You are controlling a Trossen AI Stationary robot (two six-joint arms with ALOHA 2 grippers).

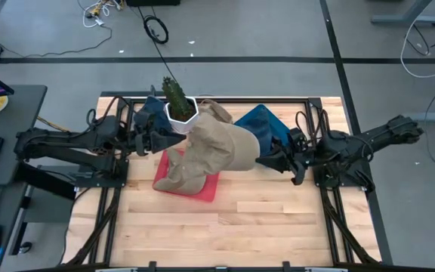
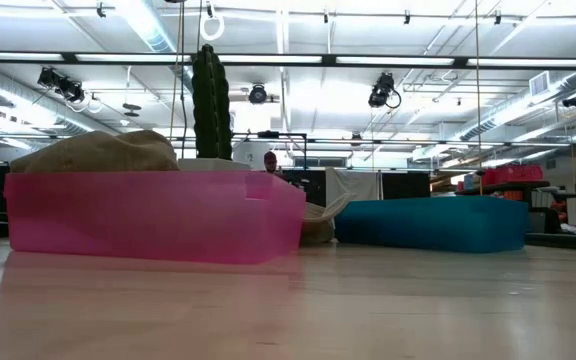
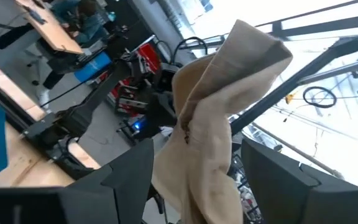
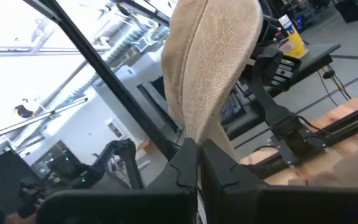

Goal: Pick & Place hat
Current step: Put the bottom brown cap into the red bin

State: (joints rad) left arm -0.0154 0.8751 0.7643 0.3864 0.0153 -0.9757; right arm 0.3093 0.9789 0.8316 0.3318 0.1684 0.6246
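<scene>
My right gripper is holding the hat's brim away from the pink bin, so I will use my left gripper to take the hat's back edge (image 1: 192, 143) and carry it there.
A tan cloth hat (image 1: 216, 149) is between both grippers over a pink bin (image 1: 202, 189). My left gripper (image 1: 174, 142) is at the hat's left side and is open around it. My right gripper (image 1: 263, 161) is at its right side, shut on it. Another tan hat (image 1: 176, 177) lies in the bin. In the low view a tan hat (image 2: 98, 150) shows above the rim of the pink bin (image 2: 153, 215); neither gripper shows there. My left gripper (image 3: 197, 186) stands open with a bunched fold of the hat's cloth (image 3: 194, 155) between its two fingers (image 3: 126, 180), coming level from the table's left. Several layers look loose between the open fingers, not held. The cloth stands up past the fingers. My right gripper (image 4: 197, 155) pinches the hat's right edge (image 4: 194, 127) between its closed fingertips (image 4: 185, 158), coming level from the table's right. The hat's body rises beyond the fingers, lifted at this side.
A cactus in a white pot (image 1: 178, 104) stands just behind the hat, close to my left gripper. A blue container (image 1: 259, 123) sits behind my right gripper, and another blue item (image 1: 151, 113) is left of the pot. Bare wood (image 1: 225, 234) lies toward the near edge.
</scene>
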